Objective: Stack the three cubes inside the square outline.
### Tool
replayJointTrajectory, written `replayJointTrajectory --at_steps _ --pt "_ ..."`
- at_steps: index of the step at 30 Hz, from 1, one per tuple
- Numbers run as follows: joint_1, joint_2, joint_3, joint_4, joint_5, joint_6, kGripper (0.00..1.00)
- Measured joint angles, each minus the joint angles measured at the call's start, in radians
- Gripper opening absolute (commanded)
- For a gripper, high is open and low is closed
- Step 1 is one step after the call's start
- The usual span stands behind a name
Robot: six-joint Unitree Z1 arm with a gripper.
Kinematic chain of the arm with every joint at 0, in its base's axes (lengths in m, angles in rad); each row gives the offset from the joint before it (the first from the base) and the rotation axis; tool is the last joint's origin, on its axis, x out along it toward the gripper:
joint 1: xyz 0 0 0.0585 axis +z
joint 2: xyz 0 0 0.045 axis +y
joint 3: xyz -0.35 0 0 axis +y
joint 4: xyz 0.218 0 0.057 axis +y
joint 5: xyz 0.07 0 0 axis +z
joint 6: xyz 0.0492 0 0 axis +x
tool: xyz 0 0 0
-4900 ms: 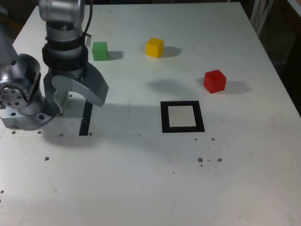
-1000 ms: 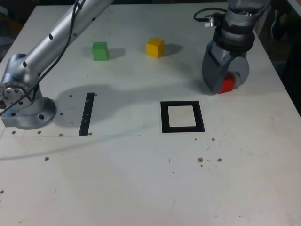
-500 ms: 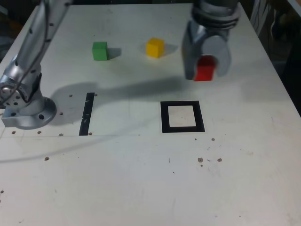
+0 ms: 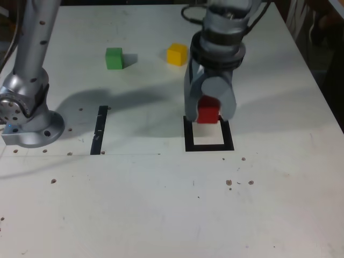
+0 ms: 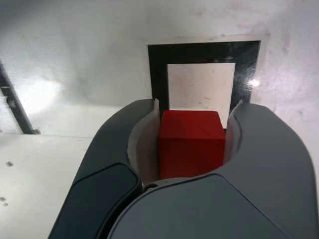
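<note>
Next, my gripper releases the red cube, now just above the outline's far edge, on the pale centre of the square outline (image 4: 205, 128) (image 5: 195, 92), towards the piece of black tape.
My gripper (image 4: 208, 114) is shut on the red cube (image 4: 208, 112) and holds it just above the far edge of the square outline (image 4: 188, 138). In the wrist view the red cube (image 5: 191, 143) sits clamped between the two grey jaws of the gripper (image 5: 192, 127), with the square outline (image 5: 157, 74) and its pale centre on the table beyond it. The green cube (image 4: 114, 58) and the yellow cube (image 4: 177, 54) rest apart on the table at the far side, at the exterior view's left of the arm.
A straight black tape strip (image 4: 100, 129) lies at the exterior view's left of the outline. The arm's silver base (image 4: 27, 121) stands at the table's left edge. Small dark specks dot the white tabletop (image 4: 161, 204) nearer the camera.
The gripper has carried the red cube from the table's right side, up and leftward, then down toward the square outline. Green and yellow cubes have not moved.
</note>
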Motion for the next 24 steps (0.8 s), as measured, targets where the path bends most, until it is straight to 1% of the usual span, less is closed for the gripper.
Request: replayJointTrajectory --at_steps 3,7,10,17,24 --pt "0.000 -0.022 0.065 -0.048 -0.002 -0.004 0.14" --pt "0.000 -0.029 0.097 -0.087 -0.002 -0.005 0.13" --pt "-0.004 -0.024 0.104 -0.095 -0.001 -0.006 0.12" --pt "-0.005 -0.008 0.108 -0.100 0.014 0.002 0.11" --pt "-0.005 0.023 0.110 -0.131 0.018 0.005 0.12"
